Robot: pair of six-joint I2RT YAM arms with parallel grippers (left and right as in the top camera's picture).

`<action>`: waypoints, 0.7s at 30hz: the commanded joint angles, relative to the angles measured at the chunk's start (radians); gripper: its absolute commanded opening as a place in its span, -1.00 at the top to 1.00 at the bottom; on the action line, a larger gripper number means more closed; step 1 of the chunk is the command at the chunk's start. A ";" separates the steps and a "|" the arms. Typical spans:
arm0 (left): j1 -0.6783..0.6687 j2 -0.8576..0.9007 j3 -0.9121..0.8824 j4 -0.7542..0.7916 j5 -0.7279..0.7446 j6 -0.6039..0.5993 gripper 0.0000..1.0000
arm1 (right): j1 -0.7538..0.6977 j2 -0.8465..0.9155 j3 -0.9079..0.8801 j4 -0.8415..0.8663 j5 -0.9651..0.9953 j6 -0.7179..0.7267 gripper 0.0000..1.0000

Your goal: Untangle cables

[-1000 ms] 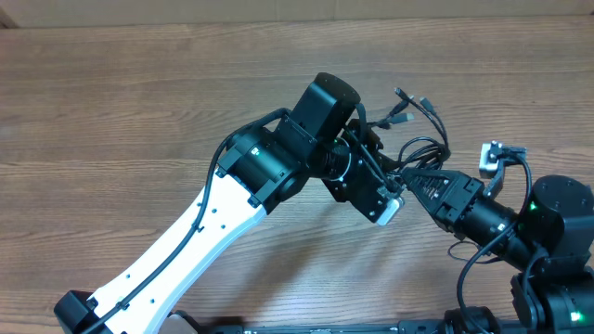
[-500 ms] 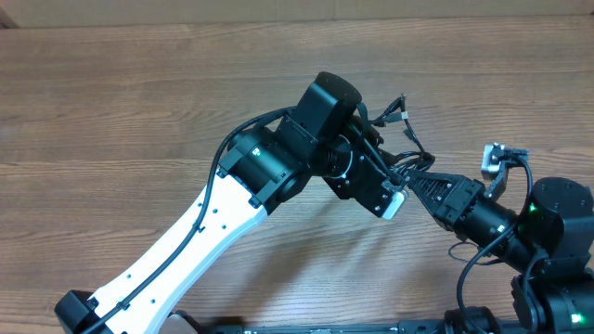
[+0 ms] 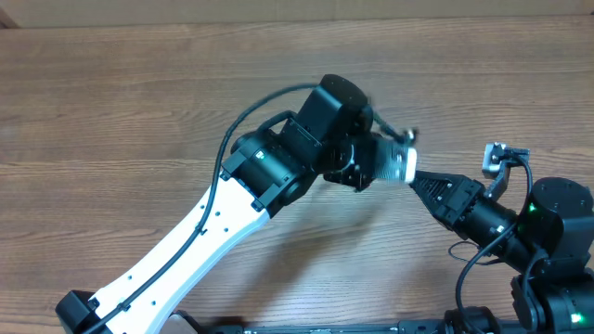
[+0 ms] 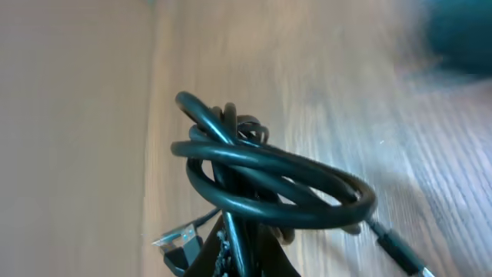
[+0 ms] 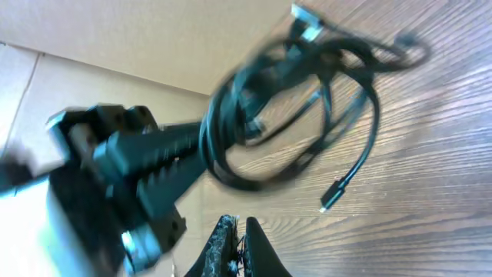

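Right gripper's shut fingers sit apart from left gripper's cables; it should open, grip the cables' loops [image 5: 346, 63], take them over.
The cables [image 4: 269, 173] are a bunch of thin black cords coiled in overlapping loops. My left gripper [image 4: 242, 258] is shut on the bunch from below and holds it above the table; a silvery plug [image 4: 178, 238] hangs beside the fingers. In the overhead view the left gripper [image 3: 382, 144] is blurred and hides most of the cables [image 3: 401, 134]. In the right wrist view the bunch [image 5: 307, 100] hangs from the left gripper's fingers [image 5: 165, 150], and one plug end [image 5: 337, 194] dangles. My right gripper [image 5: 240, 231] is shut just below and apart from the bunch; it also shows overhead [image 3: 418, 180].
The wooden table [image 3: 111, 111] stretches far to the left and back. A cardboard wall [image 5: 154, 38] runs along its far edge. The right arm's body and its own thick wires [image 3: 520, 232] sit at the lower right.
My left gripper has rotated and moved the bunch sideways. The spread loops and plugs seen earlier are now mostly hidden overhead. The right arm has barely moved.
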 commanded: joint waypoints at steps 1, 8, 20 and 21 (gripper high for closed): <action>0.002 -0.014 0.031 0.002 -0.183 -0.328 0.92 | 0.003 -0.005 0.023 0.005 0.008 -0.048 0.93; 0.001 -0.014 0.031 0.002 -0.136 -0.396 0.92 | 0.003 -0.004 0.023 -0.003 0.023 -0.090 0.93; -0.001 -0.014 0.031 0.003 0.150 -0.407 0.92 | 0.003 -0.004 0.023 -0.052 0.050 -0.413 -0.50; -0.002 -0.014 0.031 0.003 0.169 -0.408 0.92 | 0.003 -0.004 0.023 -0.052 0.049 -0.424 -0.56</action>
